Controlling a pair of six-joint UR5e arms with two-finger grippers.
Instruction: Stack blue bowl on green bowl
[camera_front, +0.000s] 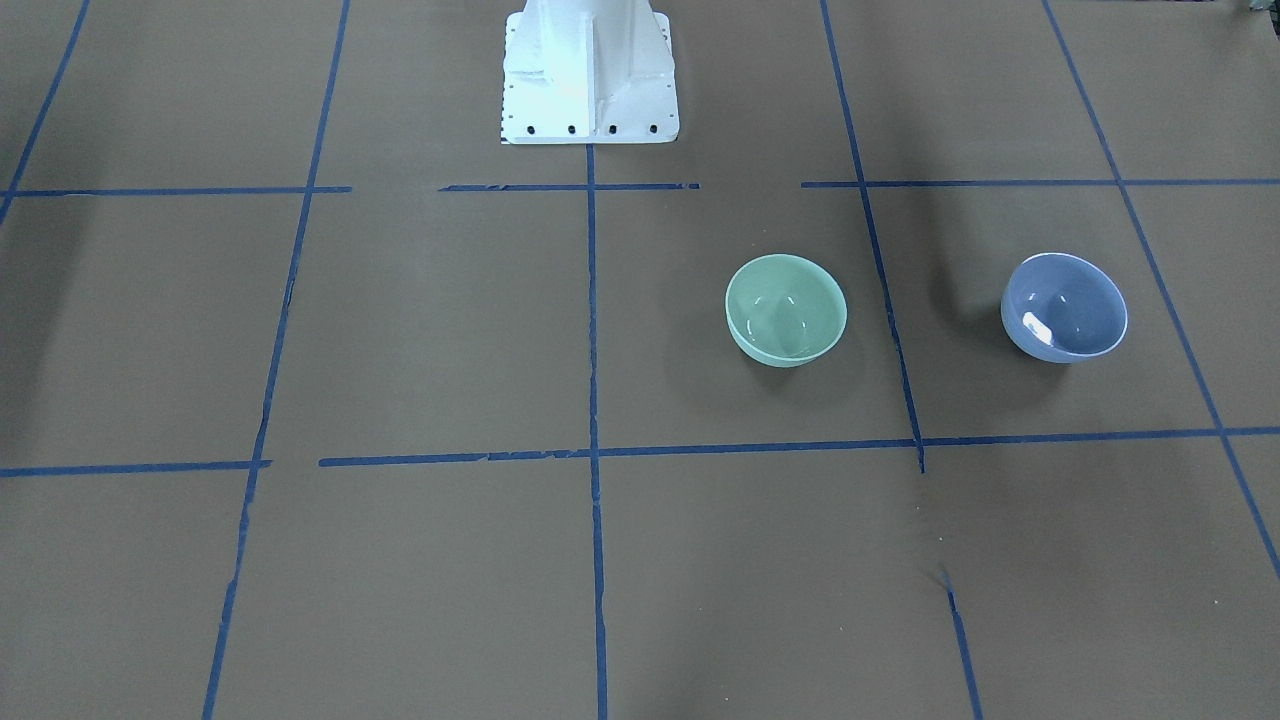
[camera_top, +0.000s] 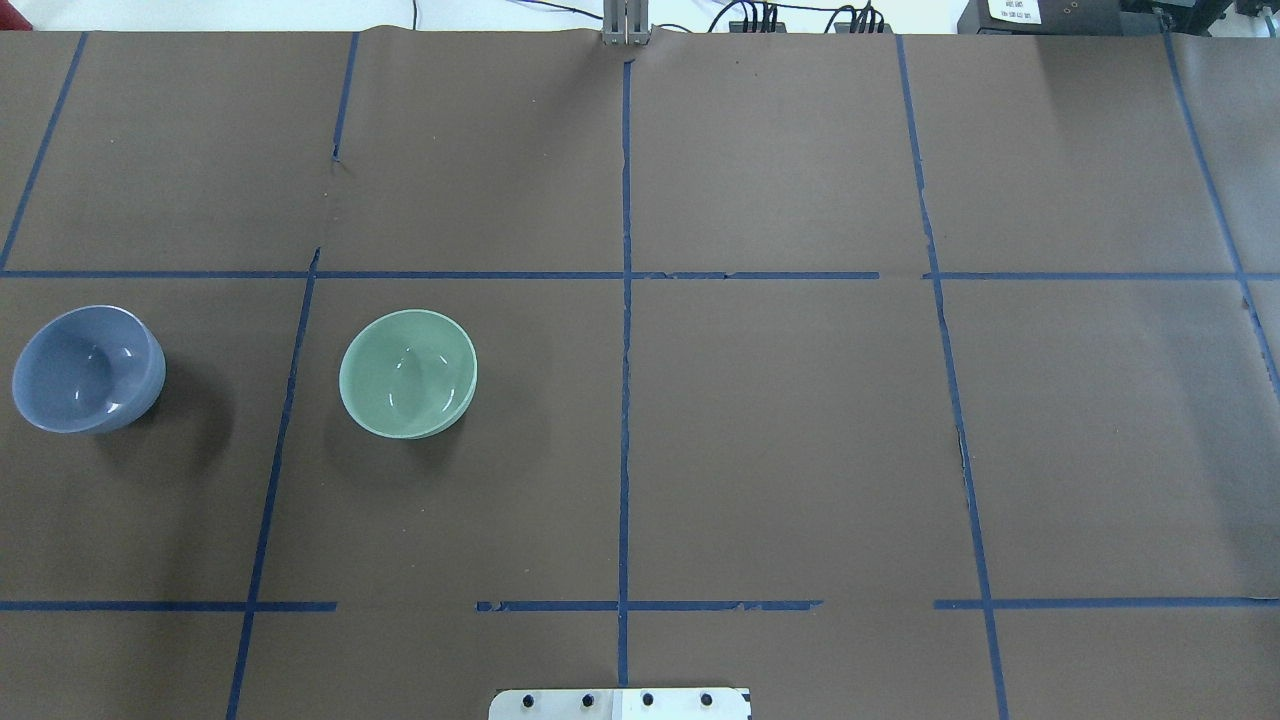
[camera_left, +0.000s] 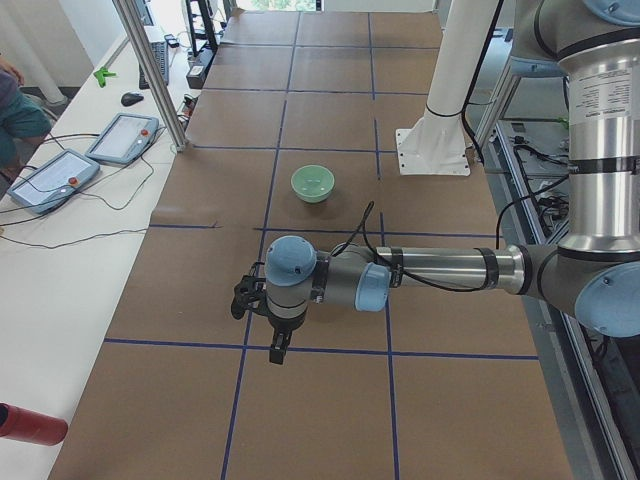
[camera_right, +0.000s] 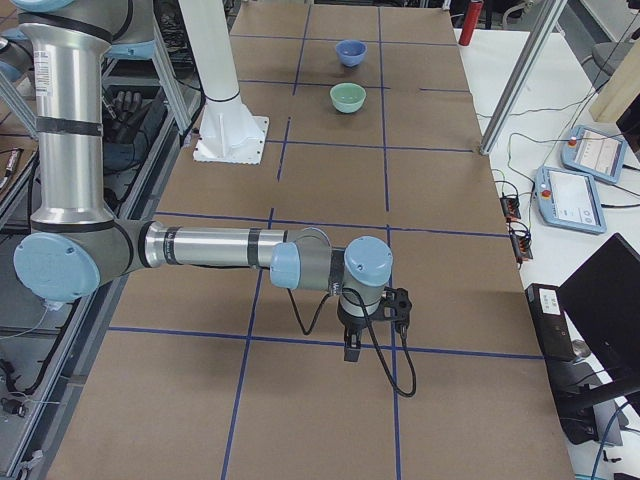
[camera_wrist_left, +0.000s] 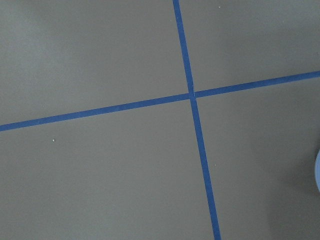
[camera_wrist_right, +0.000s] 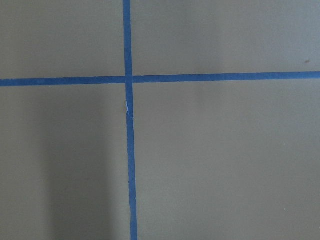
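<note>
Next, my left gripper grips the blue bowl's rim (camera_front: 1122, 295) (camera_wrist_left: 317, 173), on the side that faces away from the green bowl.
The blue bowl (camera_top: 88, 368) stands upright and empty at the table's left end; it also shows in the front view (camera_front: 1064, 306) and the right side view (camera_right: 350, 52). The green bowl (camera_top: 408, 372) stands upright and empty a short way to its right, apart from it (camera_front: 786, 309) (camera_left: 312, 183) (camera_right: 347, 97). My left gripper (camera_left: 278, 350) shows only in the left side view, high over the table near the blue bowl, which the wrist hides there. My right gripper (camera_right: 352, 350) shows only in the right side view, far from both bowls. I cannot tell whether either is open or shut.
Brown paper with blue tape grid lines (camera_top: 625, 300) covers the table. The white robot base (camera_front: 588, 70) stands at the robot's edge. Teach pendants (camera_left: 120, 138) and cables lie on the white bench beyond the far edge. A metal post (camera_left: 150, 70) stands there.
</note>
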